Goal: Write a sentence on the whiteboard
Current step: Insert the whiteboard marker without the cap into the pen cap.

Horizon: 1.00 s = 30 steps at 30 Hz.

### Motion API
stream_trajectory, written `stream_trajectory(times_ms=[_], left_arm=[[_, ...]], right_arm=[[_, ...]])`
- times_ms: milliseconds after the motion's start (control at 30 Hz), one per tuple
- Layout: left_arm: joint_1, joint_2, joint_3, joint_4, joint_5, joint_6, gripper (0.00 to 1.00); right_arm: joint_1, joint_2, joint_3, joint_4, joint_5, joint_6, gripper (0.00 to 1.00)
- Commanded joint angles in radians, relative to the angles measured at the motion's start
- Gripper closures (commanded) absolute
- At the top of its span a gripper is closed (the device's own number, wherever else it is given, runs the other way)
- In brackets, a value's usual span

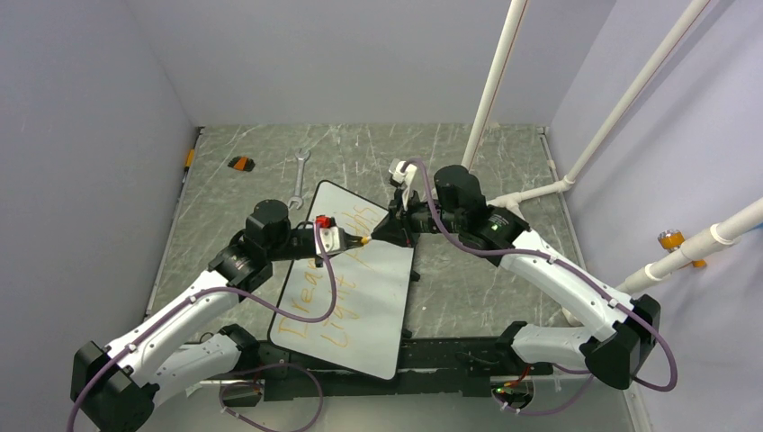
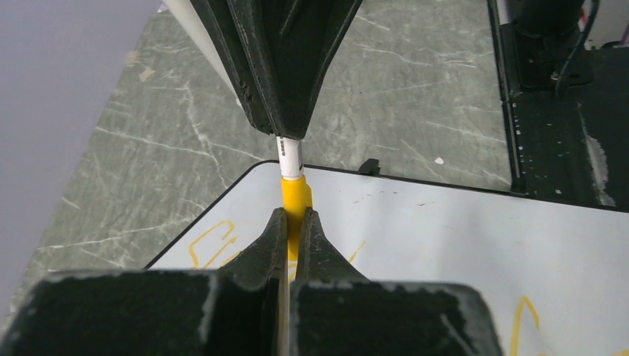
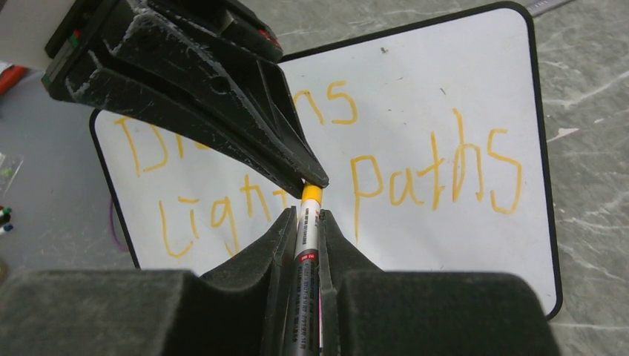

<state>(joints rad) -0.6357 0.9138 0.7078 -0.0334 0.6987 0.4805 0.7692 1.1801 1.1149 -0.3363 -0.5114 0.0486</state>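
Observation:
My right gripper will set the marker, now held above the board's far half, down on the table [image 1: 420,235] next to the whiteboard's far corner that is nearest the white pipes.
The whiteboard [image 1: 382,306] lies tilted on the table between the arms, with the orange-yellow sentence [image 1: 331,317] in two lines on it. In the right wrist view the sentence [image 3: 434,167] ends in "paths". Both grippers meet tip to tip above the board's far half. My right gripper [image 3: 306,215] is shut on the marker [image 3: 305,248], around its white and grey barrel. My left gripper [image 2: 295,215] is shut on the marker's yellow cap [image 2: 294,194], which sits on the barrel's end [image 2: 290,154]. The marker's tip is hidden.
A wrench [image 1: 300,171] and a small orange-black object [image 1: 239,163] lie on the table beyond the board. White pipes [image 1: 495,81] rise at the back right. A black rail [image 1: 450,355] runs along the near edge between the arm bases.

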Motion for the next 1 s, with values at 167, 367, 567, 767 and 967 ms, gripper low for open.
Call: stream_trajectory(times_ms=[167,367,567,767,967], left_arm=[[-0.018,-0.011,0.084,0.051,0.321,-0.023,1.0],[-0.015,-0.009,0.093,0.035,0.39,-0.02,1.0],[0.003,-0.031,0.076,0.084,0.379,-0.063,1.0],[0.017,-0.065,0.039,0.184,0.268,-0.113,1.0],[0.028,-0.091,0.003,0.268,0.143,-0.152,1.0]], right_arm=[[0.023,0.019,-0.026,0.081,-0.166,-0.121,1.0],[0.063,0.03,-0.031,0.084,-0.195,-0.158,1.0],[0.086,0.04,-0.03,0.056,-0.18,-0.174,1.0],[0.095,0.034,-0.083,0.11,-0.044,-0.06,1.0],[0.13,0.02,-0.12,0.166,0.152,0.146,1.0]])
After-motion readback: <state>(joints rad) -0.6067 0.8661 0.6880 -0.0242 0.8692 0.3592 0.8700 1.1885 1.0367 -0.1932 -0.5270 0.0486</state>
